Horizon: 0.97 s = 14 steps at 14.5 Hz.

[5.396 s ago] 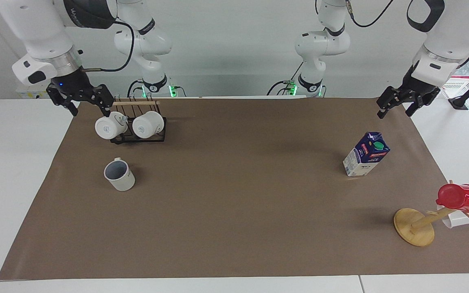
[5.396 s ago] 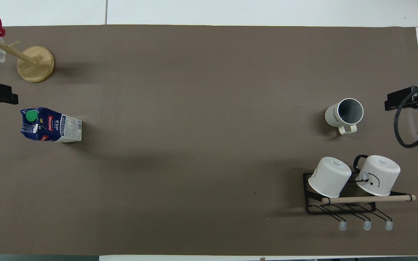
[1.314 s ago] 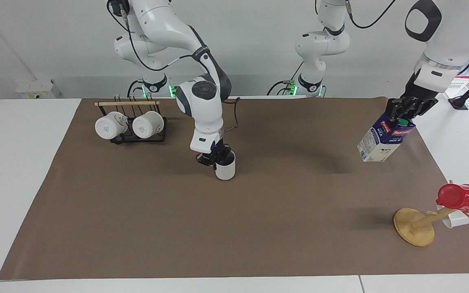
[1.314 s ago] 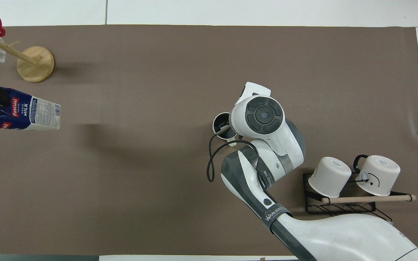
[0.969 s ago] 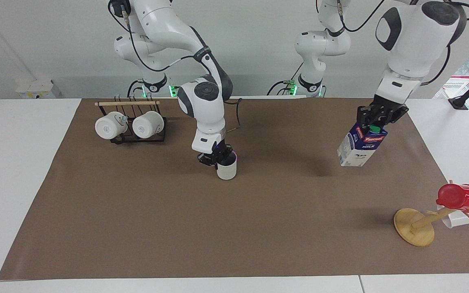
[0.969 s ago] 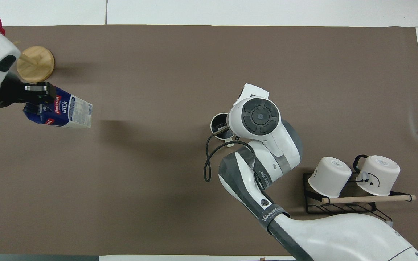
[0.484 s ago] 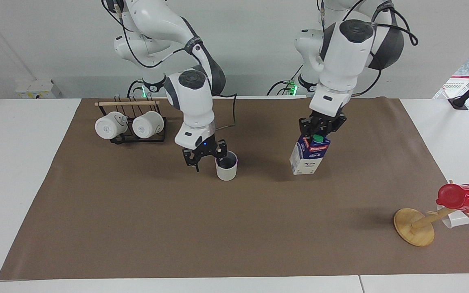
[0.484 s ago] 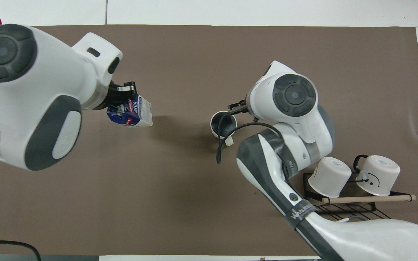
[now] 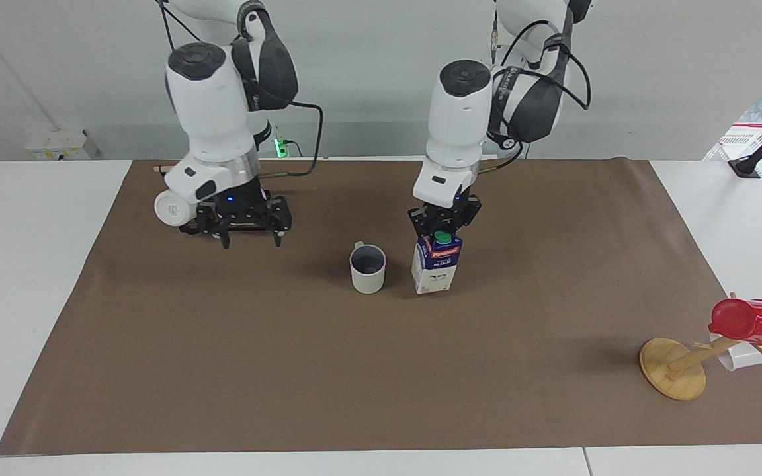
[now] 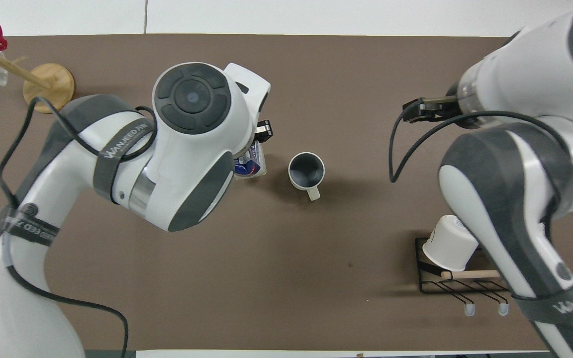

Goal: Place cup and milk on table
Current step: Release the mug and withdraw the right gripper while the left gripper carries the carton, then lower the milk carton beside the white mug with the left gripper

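Note:
My left gripper is going to release the milk, now upright beside the cup, on the brown paper (image 10: 266,184) beside the cup, toward the mug tree.
The cup (image 9: 368,268) stands upright on the brown paper of the table (image 9: 381,370), handle toward the robots; it also shows in the overhead view (image 10: 306,170). The milk (image 9: 434,268) is held upright right beside the cup, toward the left arm's end, its base still above the paper. My left gripper (image 9: 442,226) is shut on the milk's gable top. In the overhead view the left arm hides most of the milk (image 10: 251,166). My right gripper (image 9: 249,233) (image 10: 418,110) is open and empty, raised over the paper next to the mug rack.
A black wire rack (image 10: 445,288) holds a white mug (image 9: 170,208) near the right arm's base; its second mug is hidden by the right arm. A wooden mug tree (image 9: 672,377) with a red cup (image 9: 748,322) stands at the left arm's end.
My right gripper has let go of the cup and drawn back toward the rack. My left gripper has carried the milk in beside the cup and still holds it just above the paper.

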Each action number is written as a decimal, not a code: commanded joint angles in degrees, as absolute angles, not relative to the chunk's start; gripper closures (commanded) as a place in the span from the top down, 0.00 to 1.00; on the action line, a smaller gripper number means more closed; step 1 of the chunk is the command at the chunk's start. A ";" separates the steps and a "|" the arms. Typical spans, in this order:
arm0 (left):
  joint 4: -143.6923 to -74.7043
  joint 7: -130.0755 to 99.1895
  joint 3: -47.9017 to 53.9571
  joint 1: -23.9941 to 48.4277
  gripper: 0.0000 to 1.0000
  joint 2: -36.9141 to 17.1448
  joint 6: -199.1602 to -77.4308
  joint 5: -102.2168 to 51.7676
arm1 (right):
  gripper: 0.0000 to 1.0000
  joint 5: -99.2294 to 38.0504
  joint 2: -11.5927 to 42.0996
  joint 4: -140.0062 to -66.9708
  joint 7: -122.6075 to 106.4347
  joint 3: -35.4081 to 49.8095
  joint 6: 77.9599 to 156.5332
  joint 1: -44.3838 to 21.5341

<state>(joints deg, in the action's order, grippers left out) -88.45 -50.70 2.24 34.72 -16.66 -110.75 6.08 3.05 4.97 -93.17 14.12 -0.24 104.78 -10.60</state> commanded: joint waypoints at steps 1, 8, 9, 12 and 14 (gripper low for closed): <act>-86.92 -53.88 1.49 35.68 0.00 -18.02 -112.67 8.17 | 1.00 3.78 1.50 -93.08 14.77 0.35 99.51 -6.69; -92.37 -53.70 1.49 37.53 0.00 -16.61 -113.03 8.61 | 1.00 2.81 1.76 -83.66 10.90 -0.35 84.19 -1.76; -92.72 -53.70 1.49 37.53 0.00 -16.44 -112.07 8.70 | 1.00 1.86 1.32 -85.06 11.07 -0.35 85.33 -1.67; -92.99 -53.53 1.58 37.97 0.00 -16.26 -112.50 8.61 | 1.00 -0.26 0.88 -85.78 10.81 -0.44 85.17 -1.32; -93.51 -53.53 1.58 38.49 0.00 -16.00 -113.02 8.61 | 1.00 -0.44 0.88 -85.69 10.81 -0.26 85.34 -1.75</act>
<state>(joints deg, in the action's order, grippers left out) -91.27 -52.59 2.20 37.13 -17.89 -112.66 7.17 0.67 0.94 -85.85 11.79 -0.59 85.37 -2.09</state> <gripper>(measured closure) 0.586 0.000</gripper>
